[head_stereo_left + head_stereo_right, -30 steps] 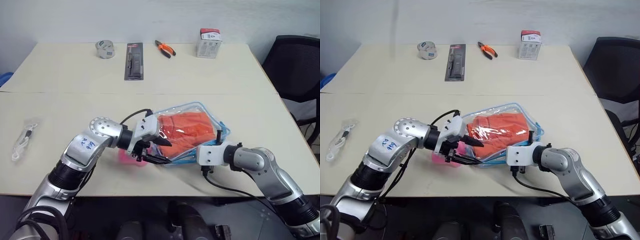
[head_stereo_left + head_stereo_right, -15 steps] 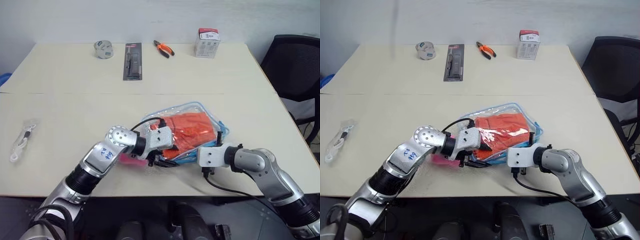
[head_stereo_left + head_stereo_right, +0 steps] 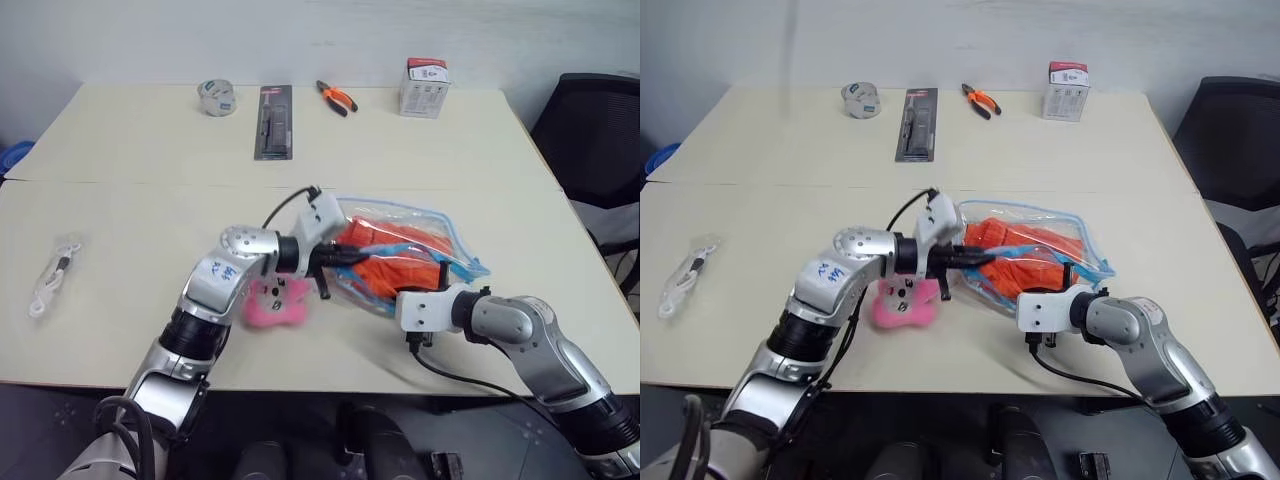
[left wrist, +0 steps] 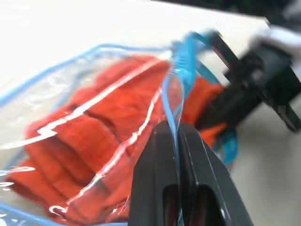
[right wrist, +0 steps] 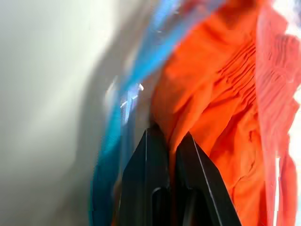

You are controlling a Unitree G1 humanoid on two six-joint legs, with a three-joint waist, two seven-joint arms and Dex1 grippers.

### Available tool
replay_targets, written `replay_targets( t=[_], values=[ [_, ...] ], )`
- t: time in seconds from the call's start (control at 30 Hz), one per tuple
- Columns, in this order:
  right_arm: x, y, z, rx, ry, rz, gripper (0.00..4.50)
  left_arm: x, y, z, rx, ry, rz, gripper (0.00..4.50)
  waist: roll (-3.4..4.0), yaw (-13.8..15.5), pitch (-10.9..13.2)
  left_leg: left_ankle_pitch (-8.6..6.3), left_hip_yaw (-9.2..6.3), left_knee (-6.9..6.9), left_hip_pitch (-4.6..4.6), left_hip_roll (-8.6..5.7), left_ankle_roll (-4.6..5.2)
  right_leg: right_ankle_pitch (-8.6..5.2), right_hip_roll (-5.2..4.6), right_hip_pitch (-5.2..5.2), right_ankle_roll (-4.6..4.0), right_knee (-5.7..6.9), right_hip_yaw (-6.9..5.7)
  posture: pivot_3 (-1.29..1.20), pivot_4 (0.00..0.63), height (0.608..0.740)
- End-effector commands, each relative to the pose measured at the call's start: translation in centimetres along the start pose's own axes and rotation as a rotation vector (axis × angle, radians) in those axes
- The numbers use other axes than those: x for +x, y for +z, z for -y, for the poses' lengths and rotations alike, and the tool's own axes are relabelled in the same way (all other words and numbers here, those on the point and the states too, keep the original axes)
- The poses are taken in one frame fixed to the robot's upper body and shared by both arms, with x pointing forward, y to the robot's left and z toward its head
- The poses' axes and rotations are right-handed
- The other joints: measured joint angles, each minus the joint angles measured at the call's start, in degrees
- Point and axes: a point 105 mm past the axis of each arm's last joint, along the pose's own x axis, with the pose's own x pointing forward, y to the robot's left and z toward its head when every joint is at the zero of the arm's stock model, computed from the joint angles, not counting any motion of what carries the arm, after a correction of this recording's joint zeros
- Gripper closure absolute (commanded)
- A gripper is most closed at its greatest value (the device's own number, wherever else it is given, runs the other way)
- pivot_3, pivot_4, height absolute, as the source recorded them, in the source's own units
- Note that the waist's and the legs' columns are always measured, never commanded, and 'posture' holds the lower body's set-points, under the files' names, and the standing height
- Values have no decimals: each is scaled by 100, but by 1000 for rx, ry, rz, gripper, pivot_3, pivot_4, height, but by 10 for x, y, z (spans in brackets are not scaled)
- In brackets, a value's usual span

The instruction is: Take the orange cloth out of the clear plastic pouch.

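My left gripper should release the clear plastic pouch on the table [image 3: 345,250] just past the pink plush charm, toward the white box.
The clear plastic pouch [image 3: 404,237] with light blue trim lies tilted near the table's front, partly lifted at its left end. The wrinkled orange cloth [image 3: 392,264] is inside it. My left gripper [image 3: 348,256] is shut on the pouch's blue trim; the left wrist view shows the trim [image 4: 180,70] pinched between the black fingers [image 4: 153,155]. My right gripper [image 3: 440,271] is shut on the orange cloth [image 5: 221,108] inside the pouch, with the cloth pinched between its fingers [image 5: 188,150]. A pink plush charm [image 3: 275,303] lies on the table under my left forearm.
Along the far edge sit a tape roll [image 3: 216,97], a black packaged tool [image 3: 275,122], orange-handled pliers [image 3: 333,97] and a white box [image 3: 424,88]. A small clear packet [image 3: 52,278] lies at the left. A black chair [image 3: 600,130] stands beyond the table's right side.
My left gripper went from open to shut on the pouch's blue trim and moved forward and up, lifting that end. The pink charm is now uncovered. The right arm stayed still.
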Motion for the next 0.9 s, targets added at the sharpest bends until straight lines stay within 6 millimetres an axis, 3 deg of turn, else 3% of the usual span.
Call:
replay_targets(
  t=[0.03, 0.2, 0.33, 0.53, 0.6, 0.7, 0.8, 0.9],
  values=[
    [-8, 28, 4, -47, -25, 112, 4500, -2, -1, -20, 23, 117, -15, 4486, 0, -9, 0, 0, 2, -1, 1, 0, 0, 0, 1, -1, 0, 1, 1, 0, 150, 740],
    [-30, 42, 6, -76, -7, 170, 4500, -2, -15, -34, 144, 189, -83, 4486, 0, 5, 0, 2, 1, -2, 2, 3, -4, 0, 0, -1, 0, 2, -2, 0, 150, 740],
    [-53, 49, -5, -43, 55, 200, 4500, 2, -21, -37, 216, 198, -91, 4486, 0, 34, 0, 1, -2, -2, 1, 3, -4, 0, -1, 1, 0, 0, -6, 0, 150, 740],
    [-51, 51, -11, -23, 53, 202, 4500, 18, -9, -21, 193, 136, -16, 4486, -1, 27, 0, 0, -1, -2, 2, 0, -2, 2, -3, 5, 4, -6, -8, 0, 150, 740],
    [-54, 54, -20, -36, 96, 217, 4500, 20, -5, -26, 188, 167, -6, 4486, -1, 27, 0, 0, -1, -2, 2, -3, -2, 2, -1, 5, 3, -6, -8, 0, 150, 740],
    [-61, 52, -35, -75, 177, 213, 4500, 16, -3, -45, 203, 255, -20, 4486, -1, 29, 0, 0, -1, -2, 1, -15, -2, 2, 1, 5, 3, -5, -8, 0, 150, 740],
    [-78, 39, -56, -93, 318, 163, 4500, -3, -4, -86, 211, 420, -62, 4486, -3, 34, 1, 0, -4, -3, 1, -22, -1, 3, 1, 7, 5, -17, -10, 0, 150, 740],
    [-91, 23, -67, -95, 395, 89, 4500, -27, -4, -114, 226, 515, -98, 4486, -8, -5, 4, -1, -1, -10, 10, -21, 0, 5, 2, 14, 8, -23, -8, 0, 150, 740]
  ],
)
